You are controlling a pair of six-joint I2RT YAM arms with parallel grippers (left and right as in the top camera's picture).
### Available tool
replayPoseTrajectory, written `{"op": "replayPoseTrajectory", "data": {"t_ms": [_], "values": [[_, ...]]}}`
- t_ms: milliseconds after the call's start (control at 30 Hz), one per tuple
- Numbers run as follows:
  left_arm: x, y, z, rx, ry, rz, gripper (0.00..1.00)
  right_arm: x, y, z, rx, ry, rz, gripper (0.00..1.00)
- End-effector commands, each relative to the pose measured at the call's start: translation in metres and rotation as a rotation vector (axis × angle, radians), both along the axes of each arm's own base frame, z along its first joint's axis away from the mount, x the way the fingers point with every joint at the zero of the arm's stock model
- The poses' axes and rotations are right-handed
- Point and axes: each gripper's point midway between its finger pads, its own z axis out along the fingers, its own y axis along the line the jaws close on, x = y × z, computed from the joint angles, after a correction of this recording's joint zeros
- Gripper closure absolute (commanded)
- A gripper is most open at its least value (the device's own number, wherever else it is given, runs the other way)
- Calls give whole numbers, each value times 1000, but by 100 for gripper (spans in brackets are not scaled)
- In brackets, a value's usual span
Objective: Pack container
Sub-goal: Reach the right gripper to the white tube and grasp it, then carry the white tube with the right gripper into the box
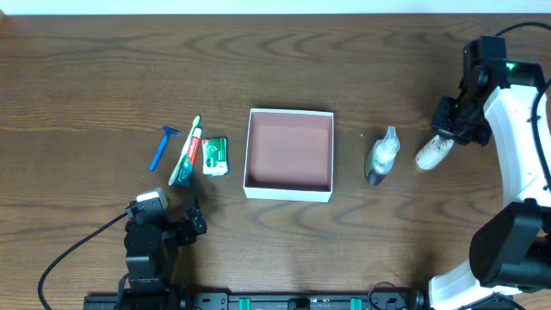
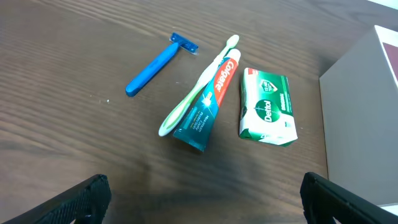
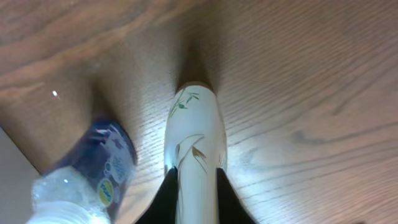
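Observation:
I need to use my right gripper to stand the cream tube in the container's far corner (image 1: 314, 144), on the side by the clear bottle.
The container (image 1: 289, 191), a square white-walled box with a reddish-brown floor, sits mid-table and holds nothing. To its left lie a blue razor (image 1: 161, 147), a toothbrush (image 1: 185, 148) beside a toothpaste tube (image 1: 190, 156), and a green soap pack (image 1: 215, 157); all show in the left wrist view. My left gripper (image 2: 202, 202) is open and empty, below them. To the container's right lie a clear bottle (image 1: 382, 155) and a cream tube (image 1: 433, 152). My right gripper (image 3: 196, 196) is shut on the cream tube (image 3: 194, 134) beside the bottle (image 3: 93, 171).
The container's white wall (image 2: 360, 118) rises at the right edge of the left wrist view. The right arm (image 1: 516, 120) reaches in from the table's right side. The left arm's base (image 1: 151, 237) sits at the front left edge.

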Motion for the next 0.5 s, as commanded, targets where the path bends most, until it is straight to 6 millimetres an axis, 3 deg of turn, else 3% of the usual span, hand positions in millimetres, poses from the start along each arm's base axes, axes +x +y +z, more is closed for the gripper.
{"op": "replayPoseTrajectory", "data": {"t_ms": [0, 133, 300, 367, 467], "values": [[-1, -1, -6, 2, 8, -3, 2, 7, 2, 17, -9, -58, 16, 99], [-1, -1, -6, 2, 8, -3, 2, 12, 2, 54, -21, -148, 32, 99], [-1, -1, -6, 2, 8, -3, 2, 8, 12, 123, -39, -296, 107, 99], [-1, -1, -6, 2, 8, -3, 2, 4, 28, 151, -29, -370, 181, 99], [-1, -1, -6, 2, 8, -3, 2, -5, 68, 197, 25, -515, 340, 99]]}}
